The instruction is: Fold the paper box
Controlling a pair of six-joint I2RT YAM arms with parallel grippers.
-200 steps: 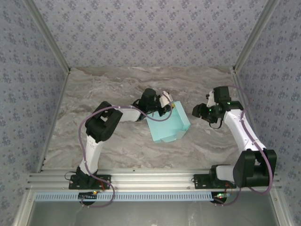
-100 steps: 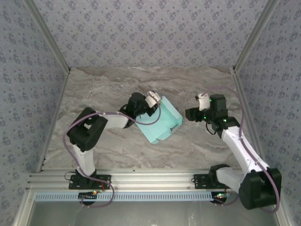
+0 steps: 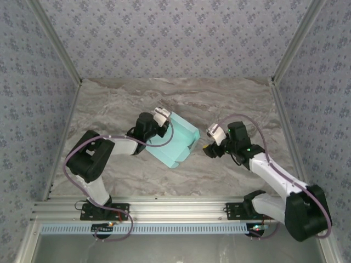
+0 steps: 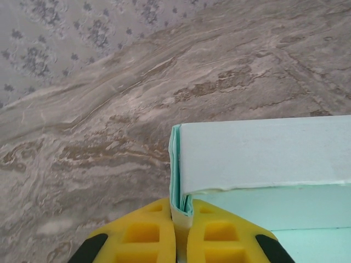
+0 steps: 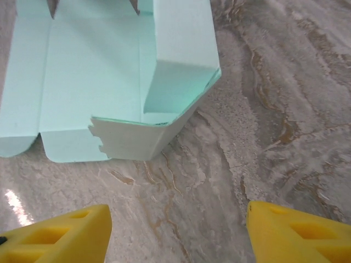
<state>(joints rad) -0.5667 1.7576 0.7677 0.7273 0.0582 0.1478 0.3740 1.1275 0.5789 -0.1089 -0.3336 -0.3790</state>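
Observation:
The robot's left gripper needs to release the side at the paper box's corner on the marble table (image 3: 154,116) under the wrist of that left gripper.
The paper box (image 3: 174,144) is a light cyan card piece lying partly folded on the marble table, one side wall raised and flat tabs spread toward the near side. My left gripper (image 3: 162,120) is at its far-left corner. In the left wrist view this gripper (image 4: 181,230) is shut on the doubled edge of the paper box (image 4: 263,153). My right gripper (image 3: 210,144) sits just right of the box, apart from it. In the right wrist view it (image 5: 178,235) stands open over bare table, with the paper box (image 5: 98,71) ahead and a raised end flap facing it.
The marble table (image 3: 109,109) is enclosed by patterned walls on three sides (image 3: 175,38). An aluminium rail (image 3: 175,208) with both arm bases runs along the near edge. Bare table lies to the left, behind and right of the box.
My left gripper has drawn the box left and a little nearer, still holding it. My right gripper has moved left and down toward the box's right end and its jaws have widened.

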